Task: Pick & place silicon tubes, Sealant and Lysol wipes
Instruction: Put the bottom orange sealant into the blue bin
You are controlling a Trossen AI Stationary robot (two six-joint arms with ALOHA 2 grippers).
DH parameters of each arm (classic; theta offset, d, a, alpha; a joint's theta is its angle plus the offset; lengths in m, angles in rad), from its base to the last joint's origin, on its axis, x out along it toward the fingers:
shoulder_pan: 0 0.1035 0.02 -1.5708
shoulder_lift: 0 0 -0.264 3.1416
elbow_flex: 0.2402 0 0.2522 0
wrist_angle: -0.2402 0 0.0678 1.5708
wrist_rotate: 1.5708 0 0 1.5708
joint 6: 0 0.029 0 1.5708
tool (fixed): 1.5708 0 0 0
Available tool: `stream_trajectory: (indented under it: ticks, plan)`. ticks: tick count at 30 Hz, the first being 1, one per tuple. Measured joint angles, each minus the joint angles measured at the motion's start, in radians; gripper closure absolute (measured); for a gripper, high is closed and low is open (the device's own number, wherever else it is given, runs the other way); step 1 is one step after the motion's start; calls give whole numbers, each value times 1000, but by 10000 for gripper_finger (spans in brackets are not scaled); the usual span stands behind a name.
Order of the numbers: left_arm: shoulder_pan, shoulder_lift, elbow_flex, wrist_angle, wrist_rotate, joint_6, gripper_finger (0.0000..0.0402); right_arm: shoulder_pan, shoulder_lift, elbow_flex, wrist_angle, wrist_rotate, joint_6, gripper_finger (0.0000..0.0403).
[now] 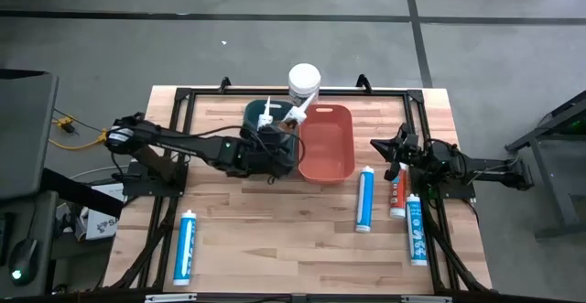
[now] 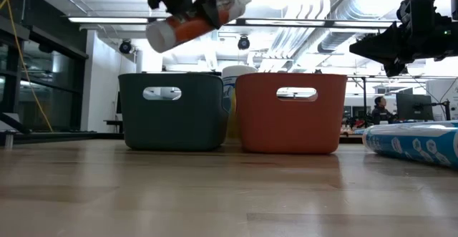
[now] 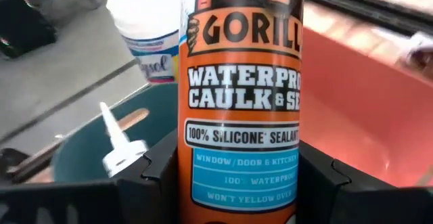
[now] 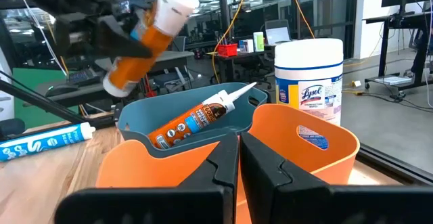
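Observation:
Next, I let go of the Gorilla sealant tube, now high above the two bins, with my left gripper in the teal bin [image 1: 278, 138] beside the second tube, toward the red bin.
My left gripper [image 1: 279, 138] is shut on an orange-and-blue Gorilla silicone sealant tube [image 3: 240, 116], held high above the dark teal bin [image 1: 256, 124] and the red bin [image 1: 327, 143], near where they meet. A second sealant tube [image 4: 196, 119] lies slanted inside the teal bin, its nozzle resting on the rim. The Lysol wipes canister [image 1: 304, 81], with a white lid, stands on the table just behind the bins. My right gripper [image 1: 391, 147] is shut and empty at the table's right, pointing toward the red bin. My left gripper pinches the tube's round body [image 3: 203, 183] between its two fingers [image 3: 159, 173], which lie across the tube and come from above. The tube is lifted clear above the bins [image 2: 189, 26] and tilted, its nozzle end [image 1: 295, 115] higher.
Three tubes lie on the table right of centre: a white-and-blue one [image 1: 366, 200], an orange one [image 1: 397, 193] and a blue-patterned one [image 1: 417, 230]. Another blue-and-white tube [image 1: 186, 246] lies at the near left. A black frame [image 1: 183, 97] edges the table.

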State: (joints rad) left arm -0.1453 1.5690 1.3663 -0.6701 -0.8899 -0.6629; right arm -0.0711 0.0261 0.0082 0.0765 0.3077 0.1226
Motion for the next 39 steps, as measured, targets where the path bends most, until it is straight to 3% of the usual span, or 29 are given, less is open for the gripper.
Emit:
stream_trajectory:
  ticks: [7,22,30,39]
  plan:
    - [86,-67,-142,137,28,-101,222,0,0,0,0,0,0,391]
    - [167,-63,-231,271,94,-308,222,0,0,0,0,0,0,391]
    - [186,-63,-307,288,62,-413,222,0,0,0,0,0,0,391]
    - [185,-49,-354,333,25,-420,222,0,0,0,0,0,0,391]
